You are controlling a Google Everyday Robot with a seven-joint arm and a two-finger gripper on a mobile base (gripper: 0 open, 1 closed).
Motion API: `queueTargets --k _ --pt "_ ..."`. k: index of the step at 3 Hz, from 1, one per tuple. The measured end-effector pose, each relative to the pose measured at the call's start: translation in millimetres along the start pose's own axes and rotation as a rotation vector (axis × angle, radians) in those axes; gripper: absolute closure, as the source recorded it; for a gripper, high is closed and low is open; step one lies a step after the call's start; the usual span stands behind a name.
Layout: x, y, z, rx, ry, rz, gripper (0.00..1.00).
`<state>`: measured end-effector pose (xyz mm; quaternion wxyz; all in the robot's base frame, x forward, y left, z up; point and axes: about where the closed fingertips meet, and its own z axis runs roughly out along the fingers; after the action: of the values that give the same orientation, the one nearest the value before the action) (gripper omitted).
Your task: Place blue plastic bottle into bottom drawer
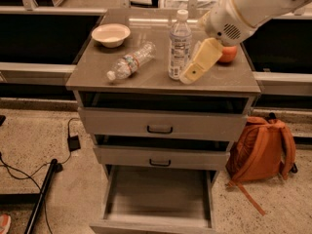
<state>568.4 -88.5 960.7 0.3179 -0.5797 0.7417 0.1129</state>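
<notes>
My gripper needs to grip the middle of the blue plastic bottle [179, 48], well below its white cap.
The blue plastic bottle [179, 45] stands upright on the grey cabinet top [146, 77], right of centre, with a white cap and a pale label. My gripper [197, 63] is cream-coloured and comes down from the upper right. It sits right beside the bottle's lower right side, just above the cabinet top. The bottom drawer [158, 201] is pulled out at the foot of the cabinet and its plain grey inside holds nothing.
A slim clear bottle [131, 62] lies on its side at the left of the cabinet top, with a white bowl [111, 34] behind it. An orange [228, 54] sits behind my gripper. The two upper drawers [160, 126] are slightly ajar. An orange backpack [261, 147] leans at the right, and cables [29, 174] lie on the floor at the left.
</notes>
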Motion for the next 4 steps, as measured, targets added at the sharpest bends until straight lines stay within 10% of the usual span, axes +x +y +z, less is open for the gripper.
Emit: queueTargets --k 3,4 --pt "4 -49 13 0.261 -0.126 0.170 0.00" --pt "-3 -74 37 0.255 -0.192 0.213 0.00"
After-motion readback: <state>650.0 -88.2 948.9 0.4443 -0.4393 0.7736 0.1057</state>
